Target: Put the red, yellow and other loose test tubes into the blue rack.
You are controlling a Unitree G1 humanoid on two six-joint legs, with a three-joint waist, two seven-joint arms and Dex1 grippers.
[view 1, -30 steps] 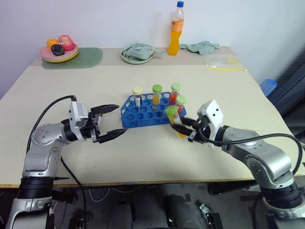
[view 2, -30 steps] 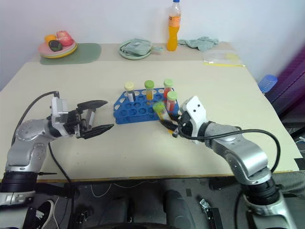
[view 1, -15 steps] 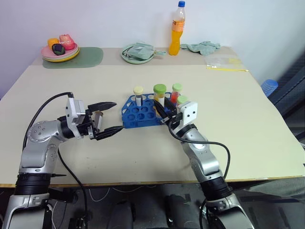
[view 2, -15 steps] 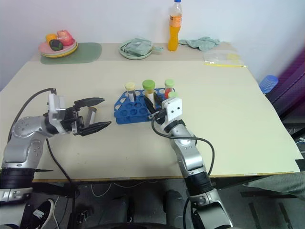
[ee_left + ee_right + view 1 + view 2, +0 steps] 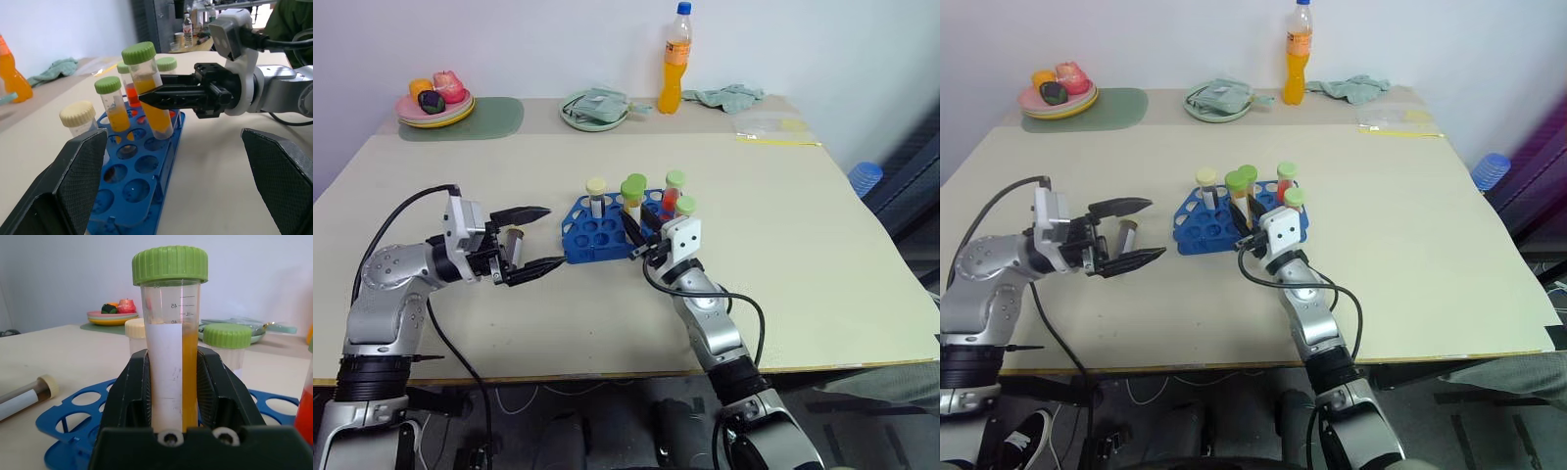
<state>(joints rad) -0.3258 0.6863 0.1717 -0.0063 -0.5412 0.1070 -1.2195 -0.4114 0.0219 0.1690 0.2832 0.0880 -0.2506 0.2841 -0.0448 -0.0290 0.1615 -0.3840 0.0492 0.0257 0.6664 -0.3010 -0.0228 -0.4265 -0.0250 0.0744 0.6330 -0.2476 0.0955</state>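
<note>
The left gripper will grasp the body of the loose test tube (image 5: 513, 249) beside the blue rack, just below its beige cap.
My right gripper (image 5: 632, 224) is shut on a green-capped test tube (image 5: 169, 347) of yellow liquid, holding it nearly upright over the blue rack (image 5: 595, 237). The tube's lower end hangs just above the holes near the rack's edge. Standing in the rack are a cream-capped tube (image 5: 596, 188), a green-capped yellow tube (image 5: 110, 100), a green-capped red tube (image 5: 674, 188) and another green-capped tube (image 5: 685, 207). A loose tube (image 5: 515, 241) with a beige cap lies on the table left of the rack. My left gripper (image 5: 552, 236) is open above that tube without touching it.
An orange drink bottle (image 5: 675, 61), a green plate with a cloth (image 5: 595, 108), a fruit plate (image 5: 435, 101) on a green mat and a crumpled cloth (image 5: 729, 96) line the table's far edge. A plastic bag (image 5: 775, 127) lies at the back right.
My right arm has swung in from the right, and its tube has gone from tilted low beside the rack's right end to nearly upright over the rack. My left gripper has drifted slightly to the left.
</note>
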